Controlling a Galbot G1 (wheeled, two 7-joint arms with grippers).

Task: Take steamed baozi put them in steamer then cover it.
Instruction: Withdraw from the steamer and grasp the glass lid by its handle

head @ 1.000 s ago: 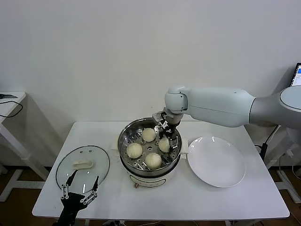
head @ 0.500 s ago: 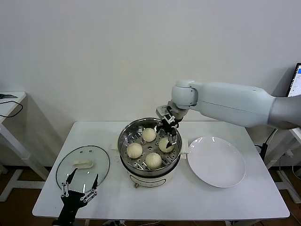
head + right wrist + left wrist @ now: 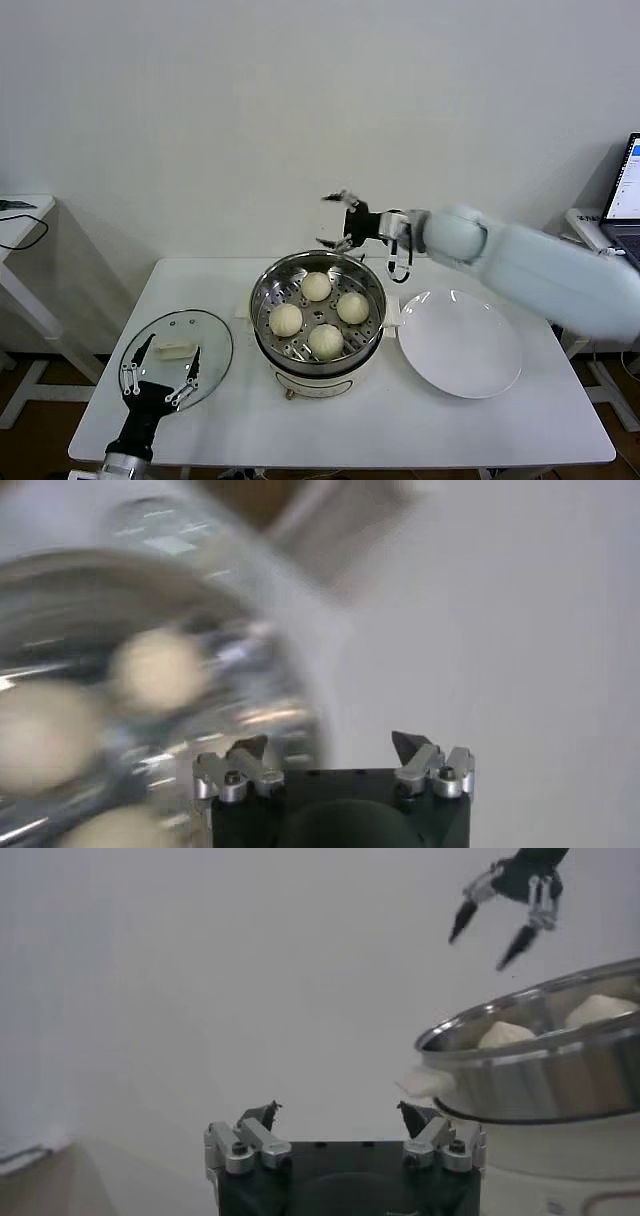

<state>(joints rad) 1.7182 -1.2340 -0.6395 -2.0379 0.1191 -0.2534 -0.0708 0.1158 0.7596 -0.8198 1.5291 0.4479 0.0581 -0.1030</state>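
Next, the left gripper grasps the white handle [image 3: 172, 351] atop the glass cover, which goes on the steamer.
The shiny steamer [image 3: 256, 312] stands mid-table with several cream baozi [image 3: 316, 286] resting on its perforated tray. My right gripper [image 3: 327, 220] hangs open and empty above the steamer's far rim. In the right wrist view that gripper [image 3: 330, 745] is open, with the blurred steamer [image 3: 250, 720] and a baozi [image 3: 155, 668] beyond it. The glass cover [image 3: 215, 345] lies flat at the table's left, white handle [image 3: 172, 348] up. My left gripper [image 3: 160, 368] is open over the cover's near edge. In the left wrist view the left gripper [image 3: 338, 1116] holds nothing, and the steamer [image 3: 540, 1063] shows ahead.
A flat white plate [image 3: 460, 342] lies bare to the right of the steamer. The white table [image 3: 520, 420] backs onto a white wall. A second small table [image 3: 20, 225] stands off to the far left.
My right gripper rose out of the steamer, leaving a baozi on the tray, and swung up over the far rim. The left gripper advanced over the cover's near edge.
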